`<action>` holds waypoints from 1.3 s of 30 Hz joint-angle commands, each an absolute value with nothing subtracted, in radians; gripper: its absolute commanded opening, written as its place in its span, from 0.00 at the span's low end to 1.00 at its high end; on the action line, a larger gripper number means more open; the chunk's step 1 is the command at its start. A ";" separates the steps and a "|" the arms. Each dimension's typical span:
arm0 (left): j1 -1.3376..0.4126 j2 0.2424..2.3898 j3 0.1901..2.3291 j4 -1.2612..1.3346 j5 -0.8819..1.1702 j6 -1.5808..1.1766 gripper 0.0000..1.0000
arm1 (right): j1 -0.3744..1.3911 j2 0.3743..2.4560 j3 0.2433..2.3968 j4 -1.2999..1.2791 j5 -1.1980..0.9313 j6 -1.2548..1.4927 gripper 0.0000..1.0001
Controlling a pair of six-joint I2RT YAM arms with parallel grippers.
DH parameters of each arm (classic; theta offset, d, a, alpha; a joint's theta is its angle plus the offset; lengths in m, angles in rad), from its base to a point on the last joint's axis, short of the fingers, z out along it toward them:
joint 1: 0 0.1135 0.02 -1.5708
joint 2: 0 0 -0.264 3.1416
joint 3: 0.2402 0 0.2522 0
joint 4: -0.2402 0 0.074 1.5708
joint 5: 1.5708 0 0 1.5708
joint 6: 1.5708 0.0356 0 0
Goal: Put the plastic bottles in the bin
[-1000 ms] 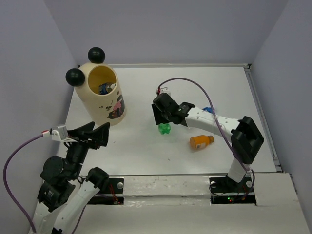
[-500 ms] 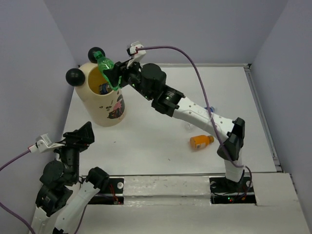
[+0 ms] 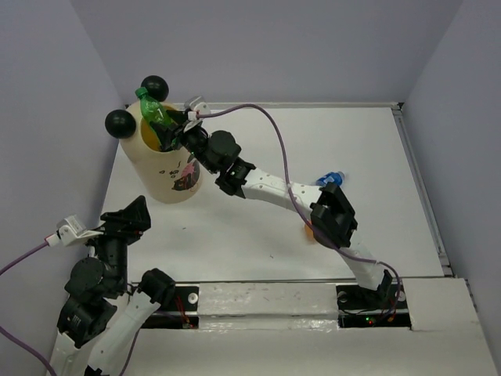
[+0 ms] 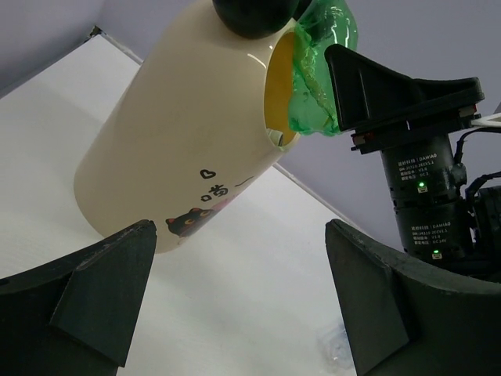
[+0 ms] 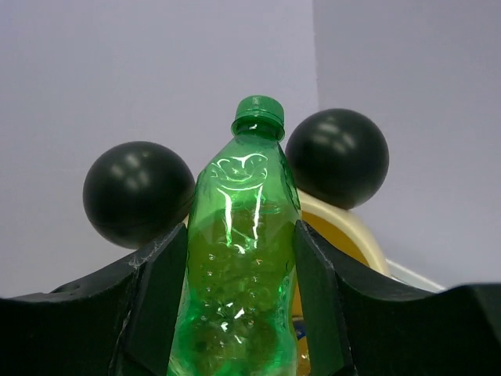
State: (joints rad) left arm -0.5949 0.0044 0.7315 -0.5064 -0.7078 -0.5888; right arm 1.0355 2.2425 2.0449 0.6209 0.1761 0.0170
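Note:
The green bottle's cap sticks out past the bin's rim between the ears, so next my right gripper grabs the bottle nearer its base [image 5: 235, 345] and pulls it back.
My right gripper [image 3: 174, 130] is shut on the green bottle [image 3: 156, 116] and holds it tilted over the mouth of the cream bin [image 3: 168, 174], cap pointing away between the two black ears. In the right wrist view the green bottle [image 5: 239, 266] is clamped between both fingers, with the bin's rim [image 5: 354, 229] behind it. The left wrist view shows the bin [image 4: 180, 149] and the green bottle [image 4: 317, 70] at its mouth. My left gripper [image 4: 243, 305] is open and empty, high near the front left [image 3: 127, 221]. A clear bottle with a blue cap [image 3: 333, 178] lies on the table at the right. An orange bottle [image 3: 309, 230] is mostly hidden by my right arm.
The white table has grey walls on the left, back and right. My right arm stretches diagonally across the middle of the table. The bin's two black ball ears [image 5: 137, 192] [image 5: 337, 157] flank the bottle's neck. Something blue [image 5: 300, 333] shows inside the bin.
My right gripper lifted the green bottle off the table and carried it left and back to the bin's mouth. My left arm drew back toward the front left.

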 commanded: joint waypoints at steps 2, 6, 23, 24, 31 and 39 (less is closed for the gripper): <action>-0.597 -0.107 0.719 -0.469 -0.712 -0.586 0.99 | 1.043 2.266 2.033 1.012 0.192 -0.058 0.23; -0.597 -0.106 0.719 -0.465 -0.704 -0.583 0.99 | 1.043 2.322 2.040 1.081 0.216 -0.074 0.29; -0.580 -0.097 0.718 -0.460 -0.686 -0.578 0.99 | 1.052 2.310 1.832 1.201 0.270 -0.029 0.72; -0.580 -0.097 0.718 -0.460 -0.684 -0.578 0.99 | 1.052 2.298 1.816 1.203 0.270 -0.029 0.72; -0.577 -0.094 0.719 -0.457 -0.678 -0.575 0.99 | 1.062 2.188 1.694 1.160 0.264 -0.005 0.70; -0.572 -0.092 0.716 -0.453 -0.670 -0.572 0.99 | 1.062 2.145 1.709 0.984 0.189 0.051 0.76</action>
